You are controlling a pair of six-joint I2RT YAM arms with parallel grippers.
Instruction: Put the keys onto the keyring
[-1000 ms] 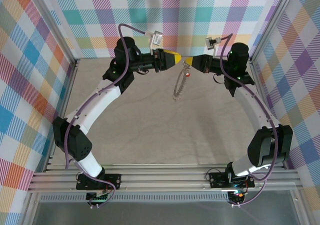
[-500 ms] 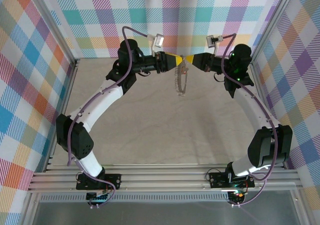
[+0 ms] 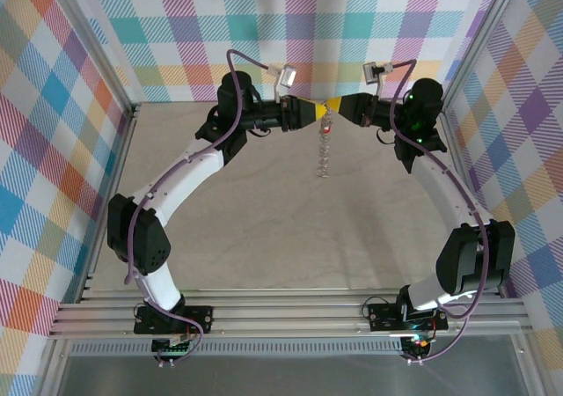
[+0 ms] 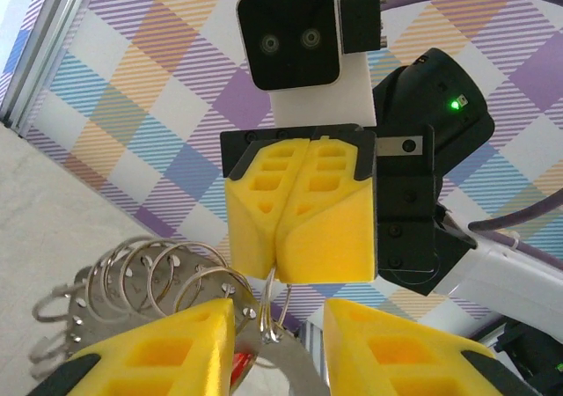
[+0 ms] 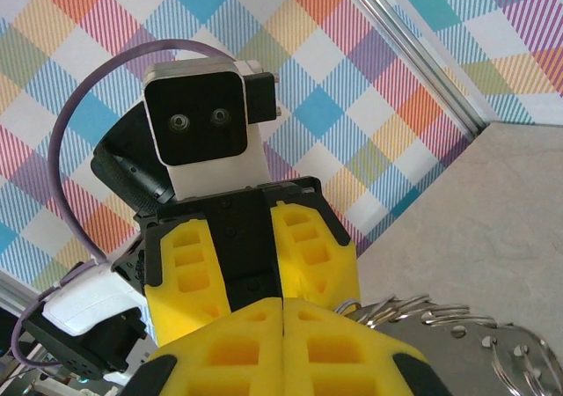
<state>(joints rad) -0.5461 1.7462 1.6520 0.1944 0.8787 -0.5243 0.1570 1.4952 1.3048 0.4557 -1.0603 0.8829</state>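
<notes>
My right gripper is pinching the ring above the red-headed key, so my left gripper will take the ring before my right gripper grabs the key [image 4: 239, 366].
My right gripper [image 3: 332, 108] is shut on the top ring of the keyring [image 3: 324, 157], a flat metal plate edged with silver rings, hanging straight down above the table. The red-headed key [image 3: 327, 130] dangles on it just under the grip. My left gripper [image 3: 314, 114] meets the right one tip to tip. In the left wrist view my left gripper [image 4: 280, 312] stands open, its fingers either side of the ring pinched by the right gripper [image 4: 283, 271]; the keyring [image 4: 149, 268] hangs to the left and the key [image 4: 237, 365] lies by the left finger. The right gripper [image 5: 283, 304] faces the keyring [image 5: 422, 312].
The beige table [image 3: 264, 211] lies below the hanging keyring. Plaid walls [image 3: 79, 106] and aluminium frame posts close in both sides and the back. Purple cables [image 3: 237, 62] arch over both wrists.
My left arm has swung right until its tips meet the right gripper. The keyring, slanted to the left before, now hangs straight. The right arm has barely moved.
</notes>
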